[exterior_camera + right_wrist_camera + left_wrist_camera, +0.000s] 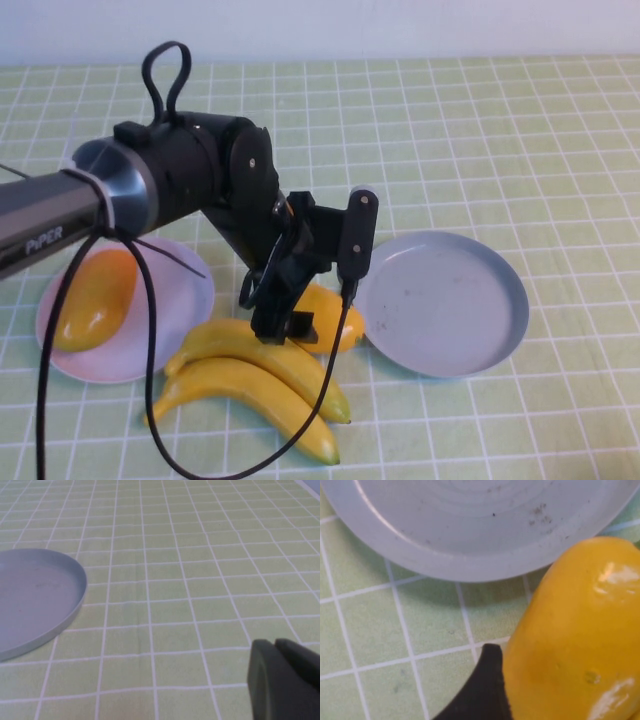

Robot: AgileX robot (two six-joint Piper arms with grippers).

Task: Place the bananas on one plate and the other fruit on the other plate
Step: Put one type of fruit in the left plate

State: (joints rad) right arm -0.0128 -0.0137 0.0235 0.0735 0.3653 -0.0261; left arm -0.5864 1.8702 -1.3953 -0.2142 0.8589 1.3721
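Observation:
My left gripper should grab around the middle of the yellow-orange mango [320, 309] [570, 660] next to the grey-blue plate, since this mango should go with the pink plate.
My left gripper [288, 328] is down at table level on a yellow-orange mango [335, 315] that lies between the bananas and the grey-blue plate [445, 300]. In the left wrist view one black finger [482, 690] presses against the side of the mango [580, 645]; the other finger is hidden. A second, more orange mango [95, 298] lies on the pale pink plate [185, 300]. Two bananas [270, 360] [240, 395] lie side by side on the table in front. My right gripper [274, 645] is shut and empty over bare cloth, out of the high view.
The grey-blue plate holds nothing and also shows in the left wrist view [470, 530] and the right wrist view [35, 595]. A green checked cloth [480, 130] covers the table. The left arm's black cable [150, 330] hangs over the pink plate and bananas.

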